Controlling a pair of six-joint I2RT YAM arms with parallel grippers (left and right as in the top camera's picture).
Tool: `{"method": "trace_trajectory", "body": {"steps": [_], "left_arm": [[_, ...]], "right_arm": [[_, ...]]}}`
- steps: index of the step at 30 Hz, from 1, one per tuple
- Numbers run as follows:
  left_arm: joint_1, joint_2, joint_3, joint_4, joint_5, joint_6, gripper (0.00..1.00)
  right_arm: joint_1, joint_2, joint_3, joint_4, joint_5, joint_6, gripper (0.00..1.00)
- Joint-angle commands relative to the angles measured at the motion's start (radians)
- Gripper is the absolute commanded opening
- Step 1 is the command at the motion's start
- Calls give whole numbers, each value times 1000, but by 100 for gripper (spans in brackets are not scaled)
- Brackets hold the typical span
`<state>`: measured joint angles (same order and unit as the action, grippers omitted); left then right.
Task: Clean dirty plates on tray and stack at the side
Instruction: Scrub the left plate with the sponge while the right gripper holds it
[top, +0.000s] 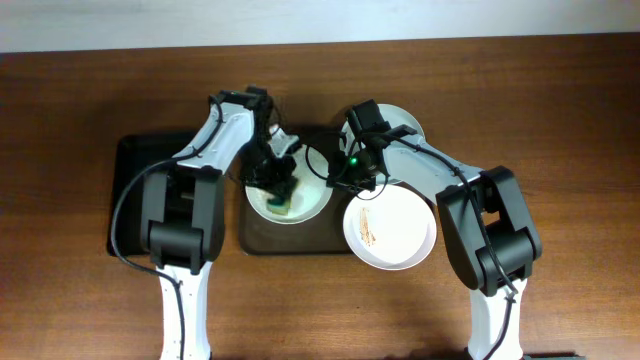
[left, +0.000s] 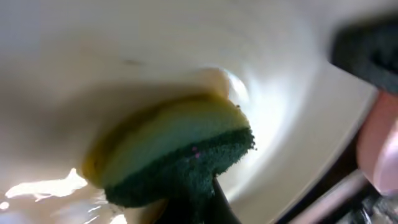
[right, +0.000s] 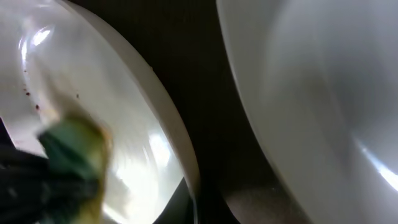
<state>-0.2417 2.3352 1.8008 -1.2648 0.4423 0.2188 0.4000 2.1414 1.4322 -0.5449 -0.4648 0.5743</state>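
Observation:
The robot's right gripper should release the pale plate on the table (top: 495, 168) next to the brown tray, across from the black tray.
A pale plate (top: 312, 195) lies on the dark brown tray (top: 262, 243). My left gripper (top: 276, 180) is shut on a yellow and green sponge (top: 280, 205) and presses it onto this plate. In the left wrist view the sponge (left: 180, 143) lies flat on the plate's inside (left: 124, 56), above my jaws (left: 199, 208). My right gripper (top: 340, 178) is at the plate's right rim; in the right wrist view its jaws (right: 193, 202) close on that rim (right: 177, 137). A white plate with brown smears (top: 400, 235) lies at the tray's right edge. A third plate (top: 405, 122) sits behind my right arm.
A black tray (top: 135, 170) lies just left of the brown tray, under my left arm. The right wrist view shows small brown specks on the held plate (right: 28, 93), the sponge (right: 71, 152) and the neighbouring plate (right: 311, 93) close by. Wooden table (top: 560, 120) surrounds everything.

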Motion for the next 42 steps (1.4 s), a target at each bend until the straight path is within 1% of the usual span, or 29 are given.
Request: {"method": "trace_trajectory", "body": {"steps": [1, 2, 3, 4, 6, 8, 10, 12, 13, 15, 16, 17, 19, 20, 21, 22, 23, 24, 25, 27, 28, 29, 30, 31, 32, 33, 35, 39, 42], "left_arm": [[4, 43, 6, -10, 93, 83, 1], [25, 43, 67, -18, 51, 15, 1], [50, 43, 165, -53, -19, -32, 1], [62, 43, 222, -70, -92, -77, 1], [74, 43, 304, -60, -313, -182, 1], [55, 50, 267, -1, -354, -182, 1], [22, 74, 237, 8, -370, -183, 1], [-40, 111, 172, 25, -499, -241, 1], [-60, 113, 115, 52, -569, -304, 1], [-71, 113, 37, 79, -645, -416, 1], [-71, 113, 21, 70, -645, -455, 1], [-71, 113, 21, 64, -647, -455, 1], [-68, 113, 21, 55, -631, -533, 1], [-68, 113, 21, 0, -573, -571, 1], [-68, 113, 21, -66, -515, -659, 1], [-68, 113, 21, -108, -446, -667, 1], [-68, 113, 22, -154, -383, -630, 1], [-68, 113, 24, -196, -342, -555, 1], [-68, 113, 29, -239, -314, -481, 1], [-68, 113, 34, -266, -291, -406, 1], [-68, 113, 34, -256, -292, -373, 1], [-64, 113, 34, -207, -292, -374, 1], [-62, 113, 34, -125, -292, -375, 1], [-64, 113, 34, 3, -293, -386, 1], [-68, 113, 34, 73, -297, -387, 1], [-71, 112, 34, 103, -333, -398, 1], [-72, 109, 47, 106, -388, -415, 1], [-72, 48, 91, 69, -386, -416, 1], [-56, -39, 135, 20, -386, -481, 1]], "right_arm": [[12, 21, -19, 4, 5, 6, 4], [12, 21, -19, 4, 5, 6, 4], [12, 21, -19, 3, 5, 6, 4], [12, 21, -19, 4, 5, 6, 4], [12, 21, -19, 8, 5, 6, 4], [12, 21, -19, 8, 5, 6, 4], [12, 21, -19, 8, 5, 6, 4], [12, 21, -19, 8, 5, 6, 4], [12, 21, -19, 8, 5, 6, 4], [12, 21, -19, 8, 5, 6, 4], [12, 21, -19, 8, 5, 6, 4], [12, 21, -19, 8, 5, 6, 4], [12, 21, -19, 10, 5, 6, 4], [12, 21, -19, 7, 5, 6, 4], [12, 21, -19, 8, 5, 6, 4], [12, 21, -19, 11, 5, 6, 4], [12, 21, -19, 11, 5, 6, 4], [12, 21, -19, 11, 5, 6, 4], [12, 21, -19, 11, 5, 6, 4], [12, 21, -19, 11, 5, 6, 4], [12, 21, -19, 11, 5, 6, 4], [12, 21, -19, 11, 5, 6, 4], [12, 21, -19, 11, 5, 6, 4], [12, 21, -19, 11, 5, 6, 4], [12, 21, -19, 11, 5, 6, 4], [12, 21, -19, 11, 9, 6, 4], [15, 21, -19, 11, 21, 7, 4], [22, 21, -19, 27, 37, 8, 4], [33, 21, -19, 33, 58, 22, 4]]}}
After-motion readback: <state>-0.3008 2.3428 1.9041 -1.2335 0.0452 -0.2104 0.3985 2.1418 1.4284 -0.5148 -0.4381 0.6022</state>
